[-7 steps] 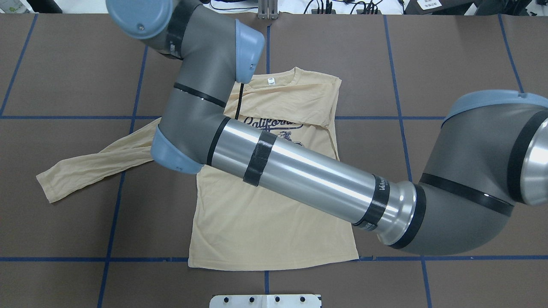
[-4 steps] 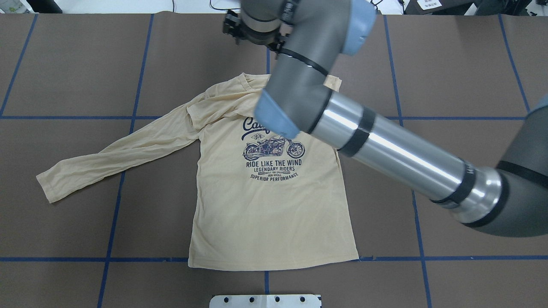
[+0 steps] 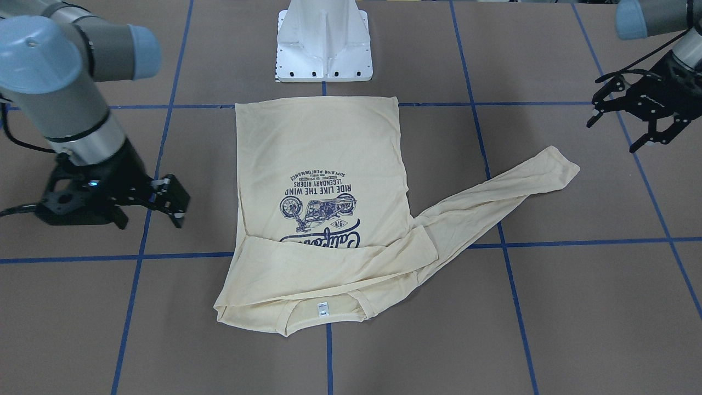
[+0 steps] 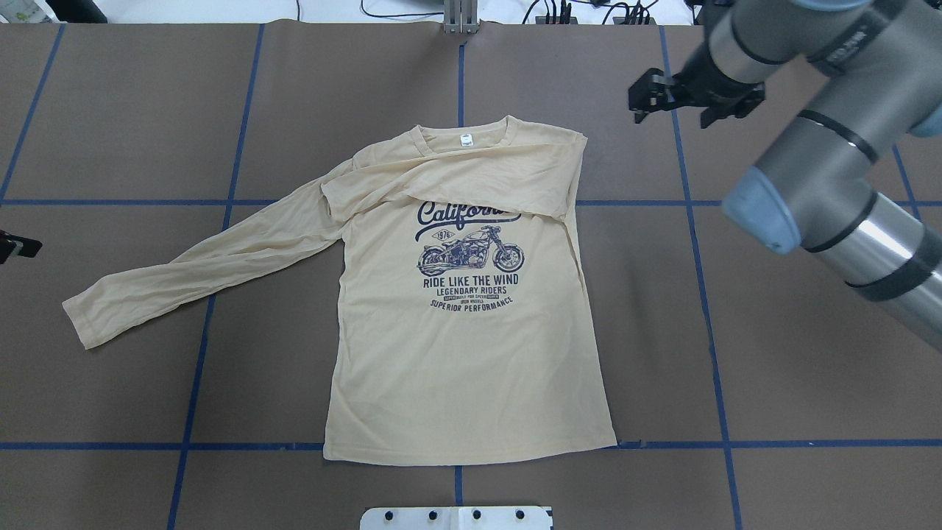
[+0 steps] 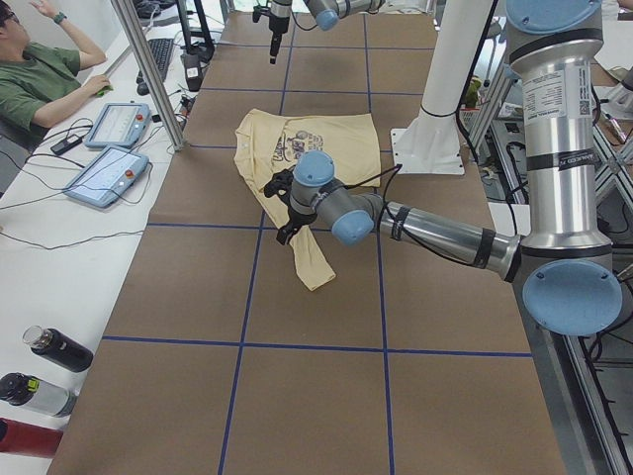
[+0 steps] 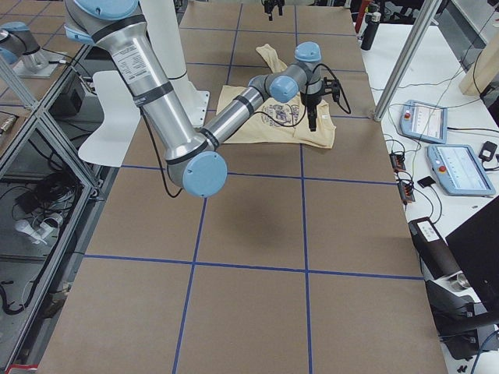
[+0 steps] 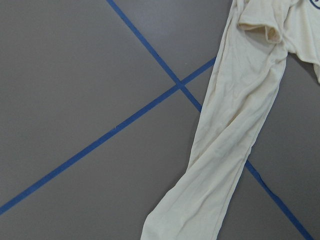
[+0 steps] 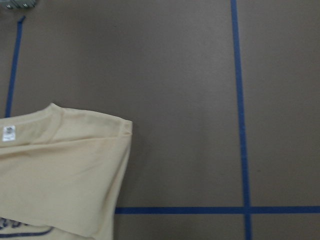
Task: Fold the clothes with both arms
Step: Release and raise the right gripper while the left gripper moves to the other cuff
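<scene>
The cream-yellow shirt's sleeve is stretched out. My left gripper needs to close on that sleeve at the cuff corner (image 3: 553,151) nearest the white pedestal base.
The cream-yellow shirt (image 4: 464,353) lies flat, print up, collar at the far side. One sleeve is folded across the chest (image 4: 456,180), over the top of the "California" print. The other sleeve (image 4: 199,269) stretches out to the left and also shows in the left wrist view (image 7: 230,140). My right gripper (image 4: 681,103) hovers open and empty, beyond the shirt's far right shoulder (image 8: 75,170). In the front view it (image 3: 176,206) is beside the shirt. My left gripper (image 3: 611,136) is open and empty, off past the outstretched sleeve's cuff (image 3: 559,162). Only a black tip of it (image 4: 15,246) shows overhead.
The white pedestal base (image 3: 323,49) stands at the near table edge behind the shirt's hem. Blue tape lines (image 4: 706,294) grid the brown table. Tablets (image 5: 107,176), bottles (image 5: 54,348) and a seated operator (image 5: 40,79) are along the far side.
My right arm has swung from over the shirt's left shoulder across to the right and off the shirt. The shirt has stayed still, with the sleeve folded over the chest.
</scene>
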Tool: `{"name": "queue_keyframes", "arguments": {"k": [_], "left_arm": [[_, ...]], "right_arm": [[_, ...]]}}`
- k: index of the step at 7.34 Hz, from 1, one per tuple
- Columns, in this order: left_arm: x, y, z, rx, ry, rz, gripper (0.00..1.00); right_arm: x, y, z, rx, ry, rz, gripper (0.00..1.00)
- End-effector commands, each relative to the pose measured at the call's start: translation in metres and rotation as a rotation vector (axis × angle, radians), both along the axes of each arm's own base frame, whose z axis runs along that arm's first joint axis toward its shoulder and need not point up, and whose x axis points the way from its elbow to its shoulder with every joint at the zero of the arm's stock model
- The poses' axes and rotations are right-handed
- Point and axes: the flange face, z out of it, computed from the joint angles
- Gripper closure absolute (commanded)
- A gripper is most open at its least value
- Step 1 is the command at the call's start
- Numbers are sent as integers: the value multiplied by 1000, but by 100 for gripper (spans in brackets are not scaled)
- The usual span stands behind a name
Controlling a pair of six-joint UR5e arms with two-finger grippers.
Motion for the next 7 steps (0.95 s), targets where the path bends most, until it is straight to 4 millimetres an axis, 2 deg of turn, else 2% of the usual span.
{"name": "queue_keyframes", "arguments": {"k": [1, 2, 3, 5, 7], "left_arm": [[18, 39, 25, -3, 3, 12, 0], [35, 46, 28, -46, 1, 17, 0], [57, 51, 31, -61, -33, -15, 0], [95, 68, 38, -129, -56, -25, 0], [108, 70, 55, -104, -118, -49, 0]], "right_arm": [[104, 30, 104, 39, 39, -158, 0], [145, 46, 149, 60, 51, -193, 0], [170, 63, 181, 79, 39, -194, 0], [174, 66, 187, 72, 35, -186, 0], [174, 66, 187, 72, 36, -185, 0]]}}
